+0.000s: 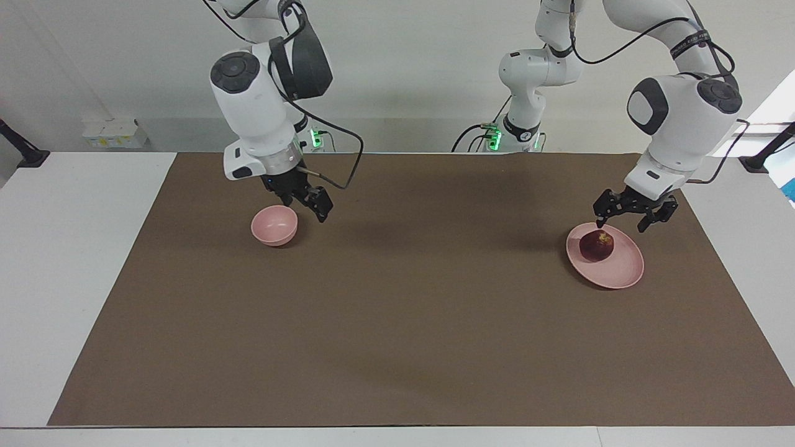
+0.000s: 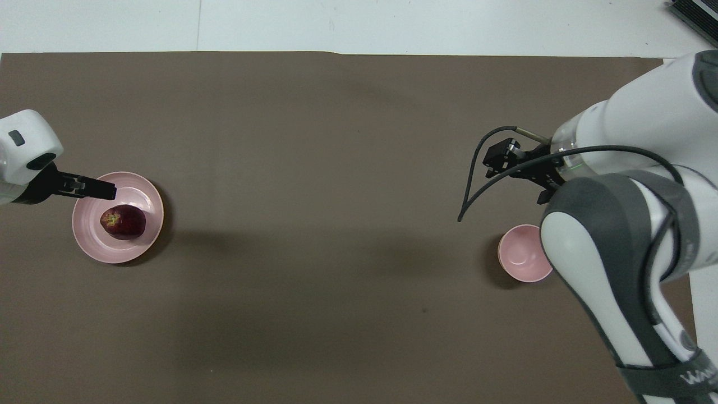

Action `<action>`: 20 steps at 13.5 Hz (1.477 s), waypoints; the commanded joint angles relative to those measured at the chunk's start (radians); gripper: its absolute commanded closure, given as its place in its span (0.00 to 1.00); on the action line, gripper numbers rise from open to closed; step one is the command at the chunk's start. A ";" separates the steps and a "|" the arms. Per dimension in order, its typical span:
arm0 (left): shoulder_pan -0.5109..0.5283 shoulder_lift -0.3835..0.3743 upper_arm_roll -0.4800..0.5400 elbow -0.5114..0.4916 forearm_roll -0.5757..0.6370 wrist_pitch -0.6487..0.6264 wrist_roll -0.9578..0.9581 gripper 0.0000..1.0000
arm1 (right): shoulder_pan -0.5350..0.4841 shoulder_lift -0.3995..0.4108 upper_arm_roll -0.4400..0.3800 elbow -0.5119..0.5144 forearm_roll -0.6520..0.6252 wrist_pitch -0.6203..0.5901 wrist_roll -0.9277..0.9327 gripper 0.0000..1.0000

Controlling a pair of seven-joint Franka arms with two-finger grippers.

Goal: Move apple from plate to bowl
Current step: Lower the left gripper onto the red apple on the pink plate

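Note:
The dark-red apple [image 2: 125,219] lies on the pale-pink plate. My left gripper needs to close around its middle next.
The dark-red apple [image 1: 596,245] [image 2: 123,221] lies on the pale-pink plate [image 1: 621,271] [image 2: 115,251] toward the left arm's end of the table. My left gripper [image 1: 623,222] [image 2: 104,192] is open and empty, high over the plate's side away from the robots, well above the apple and not touching it. The small pink bowl [image 1: 274,225] [image 2: 520,253] stands empty toward the right arm's end. My right gripper [image 1: 306,210] [image 2: 496,163] is open and empty, hanging high above the mat, well clear of the bowl, on the side toward the table's middle. In the overhead view the right arm covers part of the bowl's edge.
A brown mat [image 1: 397,310] covers most of the white table [image 1: 74,261]. A black cable [image 2: 477,179] loops from the right wrist above the mat beside the bowl. The two arm bases [image 1: 522,133] stand at the table's robot end.

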 commanded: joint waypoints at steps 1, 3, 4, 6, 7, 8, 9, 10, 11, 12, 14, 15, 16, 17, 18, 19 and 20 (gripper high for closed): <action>0.028 0.011 -0.006 -0.111 -0.027 0.147 0.016 0.00 | 0.033 -0.008 0.001 -0.072 0.066 0.100 0.079 0.00; 0.034 0.022 -0.006 -0.162 -0.027 0.237 0.016 0.00 | 0.055 0.010 0.001 -0.100 0.105 0.149 0.115 0.00; 0.034 0.025 -0.006 -0.180 -0.027 0.250 0.016 0.00 | 0.075 0.023 0.001 -0.106 0.109 0.163 0.144 0.00; 0.035 0.039 -0.006 -0.205 -0.029 0.285 0.015 0.00 | 0.111 0.050 0.001 -0.106 0.109 0.218 0.218 0.00; 0.035 0.039 -0.006 -0.222 -0.029 0.307 0.015 0.00 | 0.125 0.060 0.001 -0.106 0.120 0.235 0.247 0.00; 0.035 0.039 -0.006 -0.240 -0.029 0.326 0.015 0.07 | 0.141 0.069 0.001 -0.106 0.157 0.251 0.267 0.00; 0.035 0.039 -0.006 -0.254 -0.029 0.352 0.015 0.25 | 0.154 0.078 0.001 -0.106 0.187 0.277 0.286 0.00; 0.035 0.039 -0.006 -0.254 -0.029 0.360 0.015 0.40 | 0.168 0.090 0.001 -0.106 0.203 0.301 0.309 0.00; 0.035 0.040 -0.006 -0.254 -0.029 0.360 0.015 0.57 | 0.184 0.099 0.001 -0.106 0.209 0.317 0.329 0.00; 0.035 0.040 -0.006 -0.254 -0.029 0.359 0.015 0.74 | 0.197 0.109 0.001 -0.104 0.224 0.335 0.338 0.00; 0.034 0.043 -0.006 -0.246 -0.029 0.357 0.015 0.92 | 0.228 0.124 0.001 -0.104 0.270 0.378 0.344 0.00; 0.031 0.045 -0.006 -0.242 -0.029 0.357 0.015 0.93 | 0.240 0.136 0.001 -0.100 0.298 0.398 0.349 0.00; 0.029 0.046 -0.006 -0.225 -0.029 0.356 0.013 0.96 | 0.257 0.147 0.001 -0.092 0.319 0.410 0.355 0.00; 0.026 0.045 -0.007 -0.193 -0.029 0.345 0.006 0.98 | 0.262 0.150 0.001 -0.085 0.344 0.412 0.367 0.00; 0.022 0.037 -0.007 -0.165 -0.029 0.328 0.003 0.98 | 0.263 0.153 0.001 -0.075 0.367 0.413 0.384 0.00; 0.020 0.022 -0.013 -0.147 -0.029 0.289 -0.005 0.98 | 0.268 0.155 0.001 -0.071 0.381 0.426 0.405 0.00; 0.017 0.001 -0.020 -0.135 -0.030 0.259 -0.022 0.98 | 0.270 0.155 0.001 -0.069 0.392 0.444 0.425 0.00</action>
